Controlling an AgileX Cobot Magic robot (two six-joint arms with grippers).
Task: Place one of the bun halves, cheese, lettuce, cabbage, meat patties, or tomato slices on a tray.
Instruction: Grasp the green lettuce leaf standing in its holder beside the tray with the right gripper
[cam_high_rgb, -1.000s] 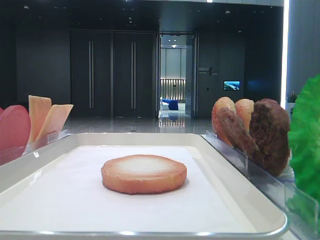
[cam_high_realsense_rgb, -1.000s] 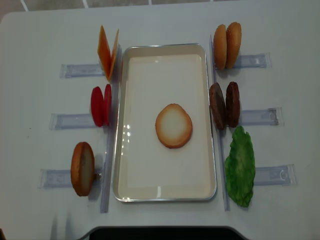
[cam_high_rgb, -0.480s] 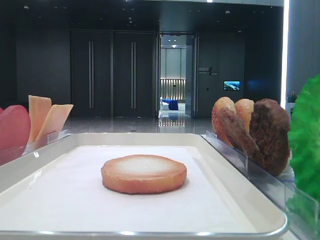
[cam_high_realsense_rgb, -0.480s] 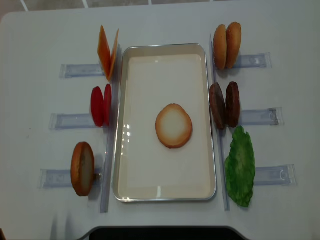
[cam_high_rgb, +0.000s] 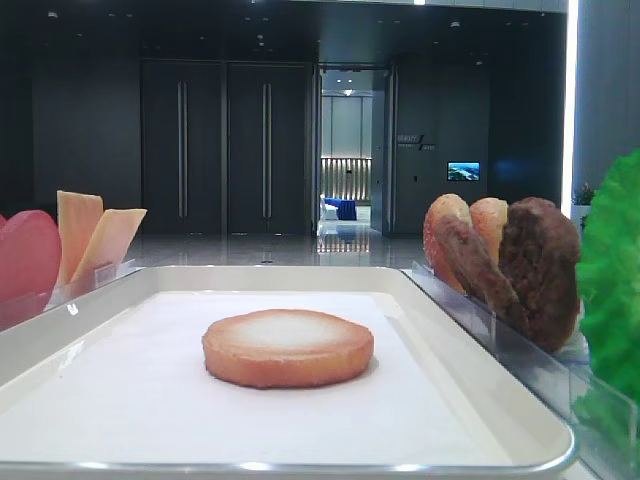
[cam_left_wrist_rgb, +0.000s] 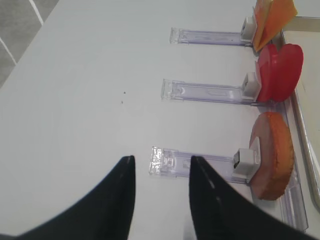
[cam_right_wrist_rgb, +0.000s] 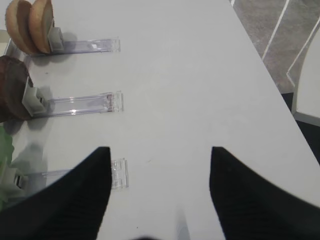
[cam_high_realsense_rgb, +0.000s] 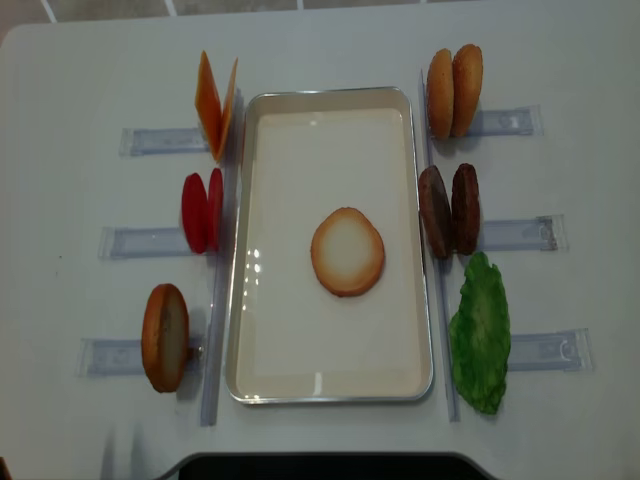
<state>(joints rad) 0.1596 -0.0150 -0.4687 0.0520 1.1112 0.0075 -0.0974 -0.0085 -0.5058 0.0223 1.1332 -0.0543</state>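
Next, I move my right gripper around the lettuce (cam_high_realsense_rgb: 484, 318), on the near side of the meat patties, and close it there.
One bun half (cam_high_realsense_rgb: 347, 251) lies pale face up in the middle of the tray (cam_high_realsense_rgb: 330, 99). Right of the tray stand two bun halves (cam_high_realsense_rgb: 454, 91), the meat patties (cam_high_realsense_rgb: 449, 210) and the lettuce (cam_high_realsense_rgb: 480, 335). Left of it stand the cheese (cam_high_realsense_rgb: 216, 105), the tomato slices (cam_high_realsense_rgb: 201, 211) and another bun half (cam_high_realsense_rgb: 165, 337). My right gripper (cam_right_wrist_rgb: 160, 149) hangs open over bare table, right of the racks. My left gripper (cam_left_wrist_rgb: 161, 158) is open too, above a rack's outer end, left of that bun half (cam_left_wrist_rgb: 271, 155). Neither holds anything.
Clear plastic racks (cam_high_realsense_rgb: 515, 122) run outward from both long sides of the tray and hold the food upright. The table's right edge (cam_right_wrist_rgb: 264, 65) is near my right gripper, with floor beyond it. A dark strip (cam_high_realsense_rgb: 330, 466) borders the table's near side.
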